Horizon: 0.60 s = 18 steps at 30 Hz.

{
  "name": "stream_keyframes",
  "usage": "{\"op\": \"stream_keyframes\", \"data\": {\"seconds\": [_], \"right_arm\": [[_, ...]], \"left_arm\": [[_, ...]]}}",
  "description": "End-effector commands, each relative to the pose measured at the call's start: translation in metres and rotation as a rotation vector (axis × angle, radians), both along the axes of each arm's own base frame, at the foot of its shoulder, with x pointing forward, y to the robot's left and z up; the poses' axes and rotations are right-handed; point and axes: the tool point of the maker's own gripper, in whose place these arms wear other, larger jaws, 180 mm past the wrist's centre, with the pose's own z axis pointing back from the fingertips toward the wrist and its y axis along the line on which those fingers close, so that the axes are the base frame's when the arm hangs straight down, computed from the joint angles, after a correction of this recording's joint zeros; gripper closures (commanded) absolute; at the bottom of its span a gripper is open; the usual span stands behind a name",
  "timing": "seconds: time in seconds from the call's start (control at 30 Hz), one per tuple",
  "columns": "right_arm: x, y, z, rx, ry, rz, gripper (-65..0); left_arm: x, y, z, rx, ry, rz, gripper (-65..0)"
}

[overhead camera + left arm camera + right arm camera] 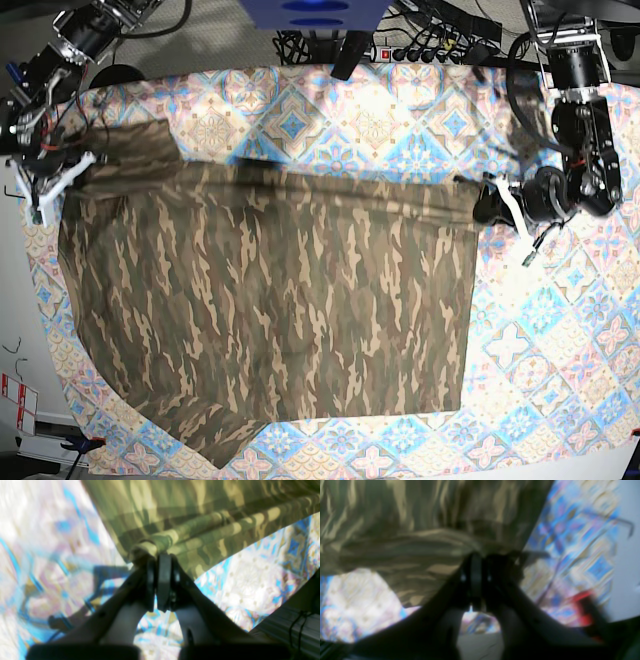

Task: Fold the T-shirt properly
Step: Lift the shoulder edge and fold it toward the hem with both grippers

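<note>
Next, the right gripper releases the T-shirt's held edge on the shirt's flat body [157, 346] near the outspread sleeve.
The camouflage T-shirt [270, 300] lies spread over the tablecloth, its top edge pulled taut between my two grippers. My left gripper [483, 197] is at the shirt's upper right corner. In the left wrist view it [161, 557] is shut on a bunched fold of the shirt [200, 517]. My right gripper [80, 168] is at the shirt's upper left, by a sleeve. In the blurred right wrist view it [476, 557] is shut on the shirt [407, 530]. The shirt's lower edge hangs near the table's front left corner.
The blue-and-cream tile-patterned tablecloth [560, 330] covers the table and shows bare to the right of the shirt and along the back. Cables and a power strip [430, 50] lie behind the table. The table's left edge [40, 300] runs close to the shirt.
</note>
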Motion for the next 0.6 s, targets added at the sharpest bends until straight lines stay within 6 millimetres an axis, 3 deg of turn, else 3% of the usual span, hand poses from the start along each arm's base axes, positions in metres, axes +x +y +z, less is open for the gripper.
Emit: {"op": "stream_keyframes", "data": {"seconds": [0.0,0.17,0.33,0.47,0.57], "right_arm": [[0.012,-0.01,0.015,-0.045,-0.04,-0.002,-1.1],[0.033,-0.019,0.023,-0.074,-0.037,-0.026,-1.1],[0.063,-0.016,0.03,-0.062,-0.053,0.004,-1.1],[0.086,-0.016,0.029,-0.108,-0.005,0.029,-1.1],[0.106,-0.013,0.032,-0.123,-0.007,0.051,-1.1]], "left_arm": [[0.011,0.011,0.008,0.013,-0.02,0.021,0.0],[0.029,0.018,-0.001,-0.028,0.014,0.071,0.0],[0.046,0.006,0.006,-0.024,-0.004,0.022,0.0],[0.062,0.006,0.012,0.033,-0.023,0.006,0.0],[0.075,0.009,0.003,0.089,0.01,0.016,0.0]]}}
